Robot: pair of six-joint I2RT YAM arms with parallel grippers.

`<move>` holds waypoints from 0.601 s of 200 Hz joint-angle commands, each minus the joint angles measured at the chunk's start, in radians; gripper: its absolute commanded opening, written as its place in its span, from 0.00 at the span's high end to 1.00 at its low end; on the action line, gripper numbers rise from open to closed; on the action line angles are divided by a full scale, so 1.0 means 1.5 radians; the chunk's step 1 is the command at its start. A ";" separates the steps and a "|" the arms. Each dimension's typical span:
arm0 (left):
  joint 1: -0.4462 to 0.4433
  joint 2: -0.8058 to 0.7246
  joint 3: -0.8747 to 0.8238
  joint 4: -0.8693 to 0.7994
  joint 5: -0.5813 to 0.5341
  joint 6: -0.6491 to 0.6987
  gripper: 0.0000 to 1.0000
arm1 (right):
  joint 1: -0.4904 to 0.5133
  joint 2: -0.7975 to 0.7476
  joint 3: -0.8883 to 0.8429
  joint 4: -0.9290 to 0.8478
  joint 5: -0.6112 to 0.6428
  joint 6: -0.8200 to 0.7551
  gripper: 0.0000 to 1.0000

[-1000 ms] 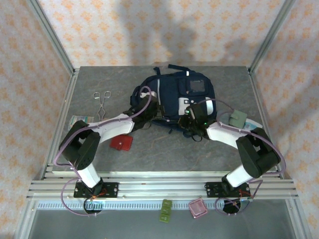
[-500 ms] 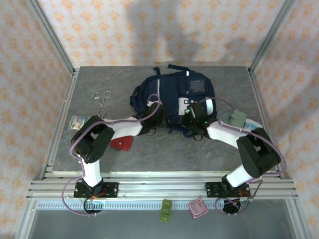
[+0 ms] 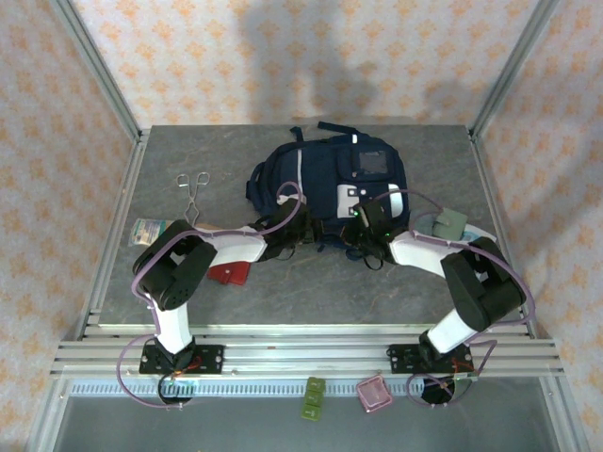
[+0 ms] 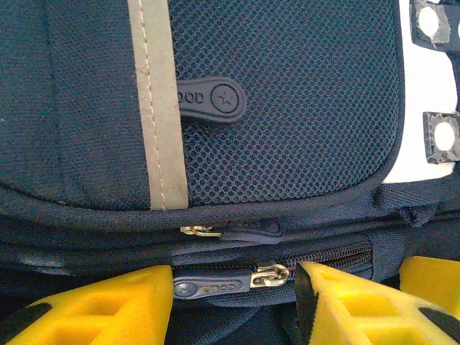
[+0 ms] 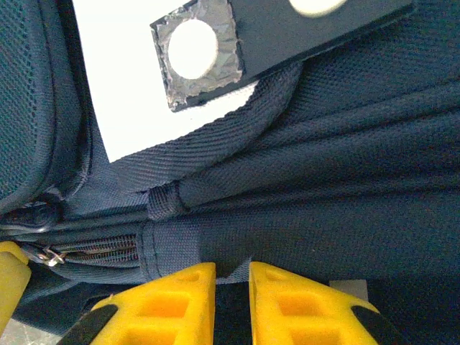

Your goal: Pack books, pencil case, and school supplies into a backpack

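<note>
The zipper pull lies flat along the zipper, across the left gripper's fingers, so the robot should turn that gripper and pinch the zipper pull beside its metal slider (image 4: 269, 276).
The navy backpack (image 3: 330, 179) lies flat at the middle of the table, its grey front panel up. My left gripper (image 3: 290, 237) is at the bag's near edge. In the left wrist view its yellow fingers (image 4: 108, 309) stand open on either side of a dark blue zipper pull (image 4: 215, 288) with a metal slider (image 4: 271, 275). My right gripper (image 3: 363, 229) is at the same edge, further right, shut on a fold of the backpack's fabric (image 5: 237, 266). A red wallet lies on the table, partly under my left forearm. The books and the pencil case are out of view.
Metal forceps (image 3: 193, 193) and a small packet (image 3: 149, 229) lie at the left of the table. A grey-green square item (image 3: 446, 224) sits on something pale at the right. A green (image 3: 314, 397) and a pink (image 3: 374, 393) object lie below the front rail.
My left gripper has slid right along the bag's near edge to the zipper pull and its jaws have opened. The right gripper has kept its hold with hardly any movement.
</note>
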 commanded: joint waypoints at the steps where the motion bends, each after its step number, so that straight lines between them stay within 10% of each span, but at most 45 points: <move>1: -0.001 0.031 0.023 0.002 -0.001 0.040 0.50 | -0.003 0.012 0.002 0.000 0.010 -0.008 0.81; 44: -0.001 0.017 0.014 0.004 0.080 0.090 0.83 | -0.004 0.012 -0.005 -0.003 0.025 -0.012 0.82; 120: 0.000 -0.029 0.018 -0.024 0.120 0.123 0.92 | -0.006 0.024 0.000 -0.006 0.035 -0.007 0.82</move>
